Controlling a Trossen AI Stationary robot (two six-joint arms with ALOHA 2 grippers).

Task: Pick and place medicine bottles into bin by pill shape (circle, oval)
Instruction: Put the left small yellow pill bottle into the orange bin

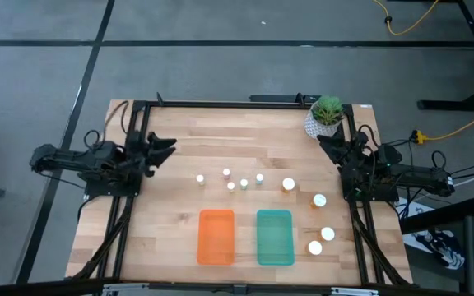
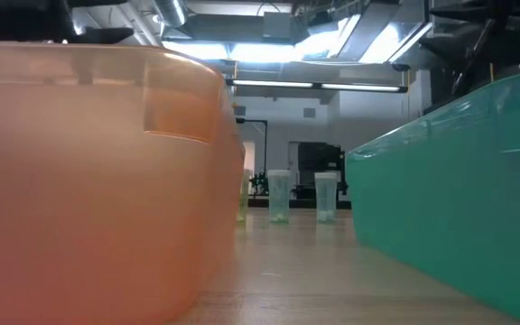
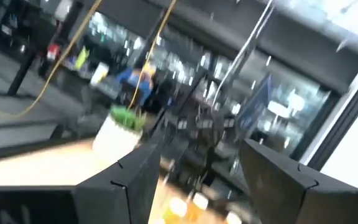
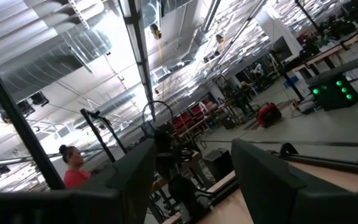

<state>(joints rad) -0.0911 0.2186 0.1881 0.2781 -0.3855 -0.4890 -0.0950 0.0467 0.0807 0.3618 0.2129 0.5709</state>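
I need to close my left gripper on the top of the tiny white-capped bottle [image 1: 200, 178] that stands nearest to it, apart from the other tiny bottles.
Five tiny white-capped bottles [image 1: 231, 180] stand in a loose group at the table's middle. Four larger amber bottles stand to the right: one [image 1: 289, 185], one [image 1: 319, 200] and two [image 1: 321, 241] near the teal tray. The orange tray [image 1: 216, 237] and the teal tray [image 1: 275, 237] lie side by side at the near edge. In the low view, three tiny bottles [image 2: 279, 197] show between the trays. My left gripper [image 1: 167, 148] is open and empty at the table's left edge. My right gripper [image 1: 327, 144] is open and empty at the right edge, beside the plant.
A white pot with a green plant [image 1: 327, 115] stands at the far right corner, close to my right gripper. Black frame rails [image 1: 130, 205] run along both sides of the table. A person [image 4: 73, 165] shows far off in the room.
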